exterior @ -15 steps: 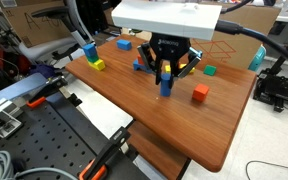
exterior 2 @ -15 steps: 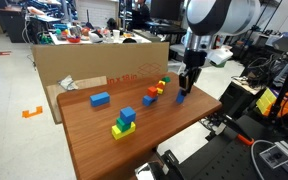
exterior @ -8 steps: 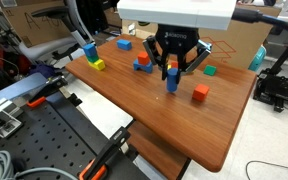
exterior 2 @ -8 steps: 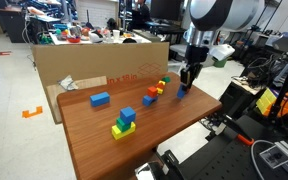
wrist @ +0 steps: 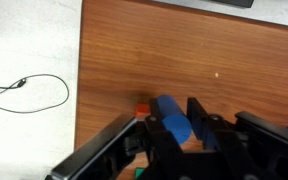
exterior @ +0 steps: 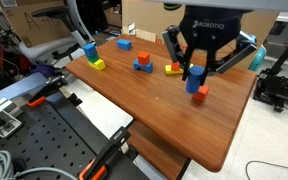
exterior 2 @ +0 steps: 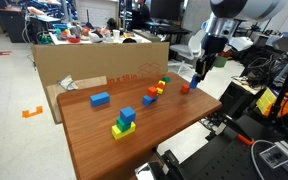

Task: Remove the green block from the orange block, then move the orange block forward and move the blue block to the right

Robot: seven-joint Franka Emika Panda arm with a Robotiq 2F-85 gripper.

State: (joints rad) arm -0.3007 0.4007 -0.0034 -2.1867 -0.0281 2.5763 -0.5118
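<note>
Next, my gripper puts the tall slim blue block down on the bare wood [exterior: 216, 123] [wrist: 110, 73] between the orange block and the table's edge.
My gripper [exterior: 195, 72] is shut on the tall slim blue block [exterior: 192, 82] and holds it upright, close beside the orange block [exterior: 201, 94] near the table's edge. In the wrist view the blue block [wrist: 172, 118] sits between the fingers [wrist: 199, 118], with the orange block [wrist: 141, 105] just beyond it. A sliver of the green block [wrist: 137, 174] shows at the bottom of that view. The gripper [exterior 2: 198, 72] and the orange block [exterior 2: 185, 88] show in both exterior views. The blue block is held up off the table.
On the wooden table [exterior: 134, 105] stand a blue-on-yellow stack [exterior: 92, 55], a long blue brick [exterior: 124, 43], a red-and-blue piece [exterior: 142, 62] and a red block by a yellow bar [exterior: 172, 68]. A cardboard box [exterior 2: 84, 60] stands behind the table.
My gripper has carried the blue block sideways across the table, away from the middle blocks, to a spot beside the orange block near the table's edge.
</note>
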